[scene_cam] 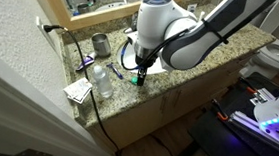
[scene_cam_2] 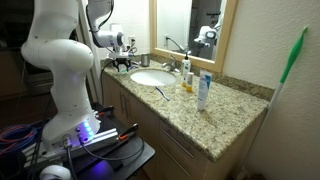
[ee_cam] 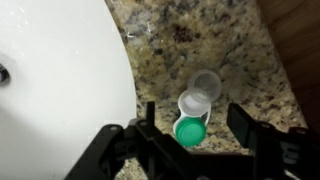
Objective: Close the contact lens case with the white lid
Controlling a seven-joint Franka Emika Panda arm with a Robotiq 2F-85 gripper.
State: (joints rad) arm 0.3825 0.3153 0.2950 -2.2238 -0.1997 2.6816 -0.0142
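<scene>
My gripper's fingers straddle the green cap while the white lid lies off the rim of the lens case's hollow, so I need to move over and take the white lid (ee_cam: pixel 207 83) first.
In the wrist view the contact lens case (ee_cam: pixel 189 120) lies on the granite counter next to the sink. Its green cap (ee_cam: pixel 190 132) is on, and its white well (ee_cam: pixel 193 104) is uncovered. The white lid (ee_cam: pixel 207 84) lies just beyond that well, touching or overlapping its rim. My gripper (ee_cam: pixel 195 112) is open, its two dark fingers on either side of the case and empty. In an exterior view the gripper (scene_cam: pixel 139 72) hangs low over the counter, with the green of the case (scene_cam: pixel 137 80) at its tips. It also shows by the sink (scene_cam_2: pixel 122 63).
The white sink basin (ee_cam: pixel 60 80) is right beside the case. A clear bottle (scene_cam: pixel 102 81), a metal cup (scene_cam: pixel 101 44), a blue-handled toothbrush (scene_cam: pixel 86 62) and folded paper (scene_cam: pixel 78 90) are on the counter. Bottles (scene_cam_2: pixel 186 76) and a tube (scene_cam_2: pixel 203 92) stand past the sink.
</scene>
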